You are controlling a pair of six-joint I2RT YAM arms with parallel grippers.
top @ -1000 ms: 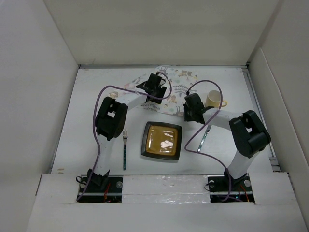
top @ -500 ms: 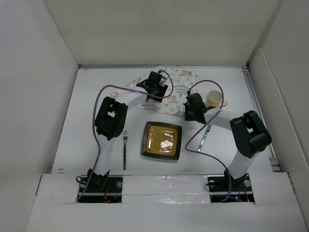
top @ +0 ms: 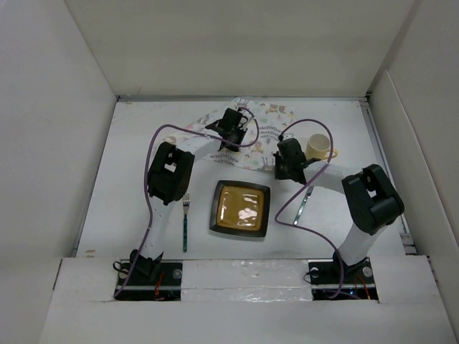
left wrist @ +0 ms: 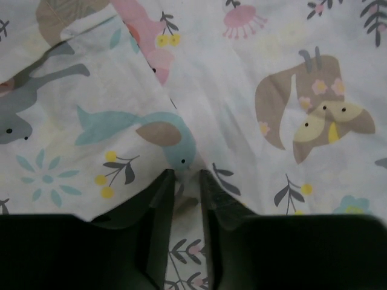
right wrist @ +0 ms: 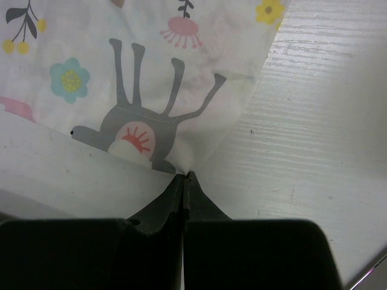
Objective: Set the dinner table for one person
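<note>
A flap of the placemat is folded over on itself, so next my left gripper pinches the flap's edge (left wrist: 184, 163) by the bird and pulls it open before it lifts the placemat.
A white placemat (top: 267, 132) printed with small animals and leaves lies crumpled at the back middle of the dinner table (top: 129, 179). My left gripper (top: 233, 132) is down on the mat's middle. In the left wrist view that gripper (left wrist: 186, 175) has its jaws drawn close on a small ridge of the placemat (left wrist: 242, 90), and creases run toward the tips. My right gripper (top: 277, 167) is at the mat's near right corner. The right wrist view shows it (right wrist: 184, 176) shut on the corner tip of the placemat (right wrist: 151, 60), over the bare table (right wrist: 314, 121).
A black square plate (top: 240, 209) with a yellow-brown centre sits near the front middle. A blue-handled fork (top: 185, 221) lies left of it and a silver knife (top: 304, 204) to its right. A pale yellow cup (top: 316, 147) stands behind the right gripper. White walls surround the table.
My left gripper's jaws have closed in from wide open onto the placemat, and the left arm's elbow has shifted slightly. The right gripper has stayed in place, still pinching the corner.
</note>
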